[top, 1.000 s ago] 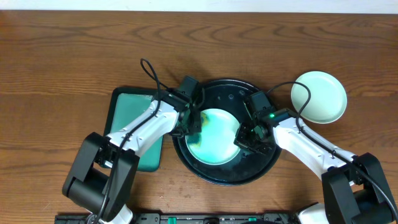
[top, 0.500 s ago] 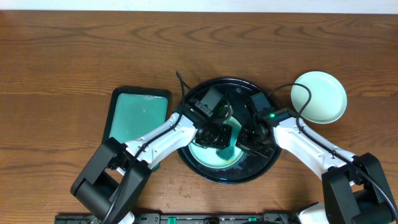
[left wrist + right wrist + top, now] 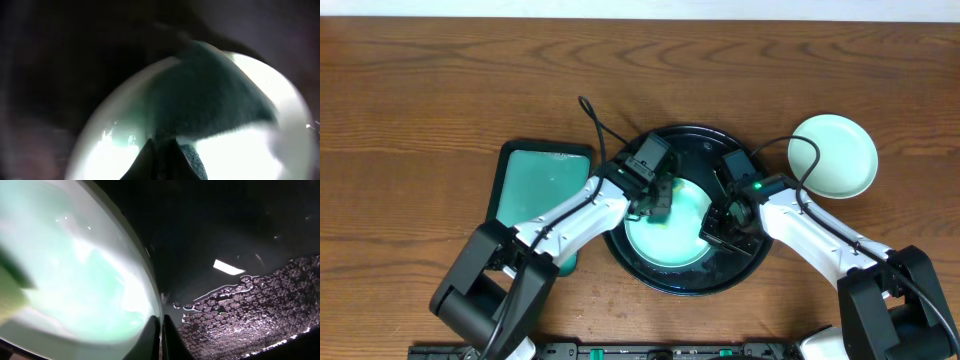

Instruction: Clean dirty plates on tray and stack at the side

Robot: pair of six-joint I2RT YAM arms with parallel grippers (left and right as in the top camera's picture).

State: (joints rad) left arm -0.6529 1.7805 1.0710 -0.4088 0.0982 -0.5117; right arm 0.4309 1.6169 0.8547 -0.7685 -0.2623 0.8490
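I am going to release the yellow-and-green sponge from my left gripper on the middle of the teal-green rectangular tray (image 3: 537,208).
A pale mint plate (image 3: 675,240) with teal-green smears lies in the glossy black tray (image 3: 695,145). My left gripper (image 3: 655,197) is over the plate's upper left part, shut on a sponge (image 3: 215,105) that presses on the plate (image 3: 240,150). My right gripper (image 3: 717,226) is shut on the plate's right rim (image 3: 75,280), fingertips (image 3: 161,330) at the edge over the wet tray base (image 3: 240,240). The sponge's yellow-green edge (image 3: 10,297) shows in the right wrist view. A clean pale plate (image 3: 833,155) sits on the wood tabletop right of the tray. A third plate is not visible.
A teal-green rectangular tray (image 3: 542,185) lies left of the black tray, partly under my left arm. Water beads (image 3: 260,305) cover the tray base next to the plate. Brown wood tabletop (image 3: 440,80) surrounds everything.
My left gripper swept the sponge from the plate's left edge to its right part, then back up and left. The right gripper stayed shut on the plate's rim.
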